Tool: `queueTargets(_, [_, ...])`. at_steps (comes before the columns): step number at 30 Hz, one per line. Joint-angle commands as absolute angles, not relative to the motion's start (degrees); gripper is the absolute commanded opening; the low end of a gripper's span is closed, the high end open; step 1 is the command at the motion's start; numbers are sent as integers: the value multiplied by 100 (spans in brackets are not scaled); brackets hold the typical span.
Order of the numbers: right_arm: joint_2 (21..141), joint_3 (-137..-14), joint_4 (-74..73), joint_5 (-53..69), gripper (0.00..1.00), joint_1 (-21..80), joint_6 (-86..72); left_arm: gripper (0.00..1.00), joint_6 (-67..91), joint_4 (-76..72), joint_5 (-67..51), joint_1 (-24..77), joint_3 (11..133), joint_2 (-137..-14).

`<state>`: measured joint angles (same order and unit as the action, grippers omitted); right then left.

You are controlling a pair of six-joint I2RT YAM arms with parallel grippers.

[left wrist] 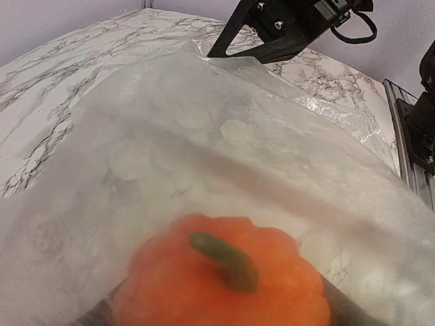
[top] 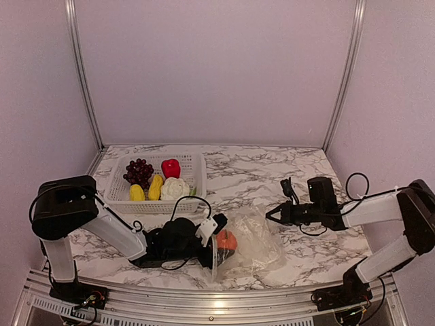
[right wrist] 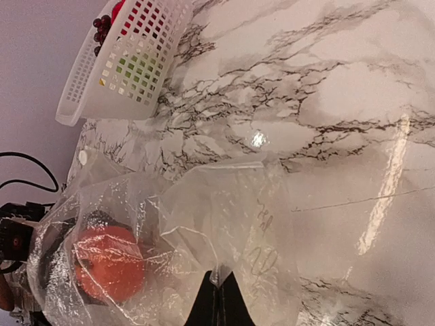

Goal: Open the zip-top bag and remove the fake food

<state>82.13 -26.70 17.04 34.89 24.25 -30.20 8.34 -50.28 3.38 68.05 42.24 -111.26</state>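
Next, I set the orange pumpkin in the white basket (top: 188,168) with my left gripper, between the red piece and the basket's side.
The clear zip-top bag (top: 255,241) lies crumpled on the marble table near the front. My left gripper (top: 223,246) reaches inside the bag's mouth and is shut on an orange fake pumpkin (top: 227,239) with a green stem. In the left wrist view the pumpkin (left wrist: 272,285) fills the space between the dark fingers (left wrist: 343,312), with bag film all around. My right gripper (top: 270,214) is shut and pinches the bag's far edge (right wrist: 238,224), as the right wrist view shows at its fingertips (right wrist: 221,292). The pumpkin (right wrist: 109,261) shows there through the plastic.
A white perforated basket (top: 194,178) stands at the back left. It holds a dark purple grape bunch (top: 138,170), a red piece (top: 170,168), yellow pieces (top: 146,190) and a white cauliflower (top: 175,188). The basket (right wrist: 129,61) also shows in the right wrist view.
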Motion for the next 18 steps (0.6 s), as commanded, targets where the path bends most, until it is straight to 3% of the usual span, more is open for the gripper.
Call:
queueTargets(1, [7752, -2644, 1377, 3289, 0, 2073, -2879, 69, 906, -5010, 513, 6840, 3826, -10803])
queueTargets(12, [7491, -2689, 1030, 3237, 0, 1684, -2596, 71, 1138, -5389, 603, 6834, 2857, -9674])
queueTargets(18, [7473, -2736, 1012, 3203, 0, 1652, -2559, 71, 1100, -4850, 688, 6672, 2637, -8717])
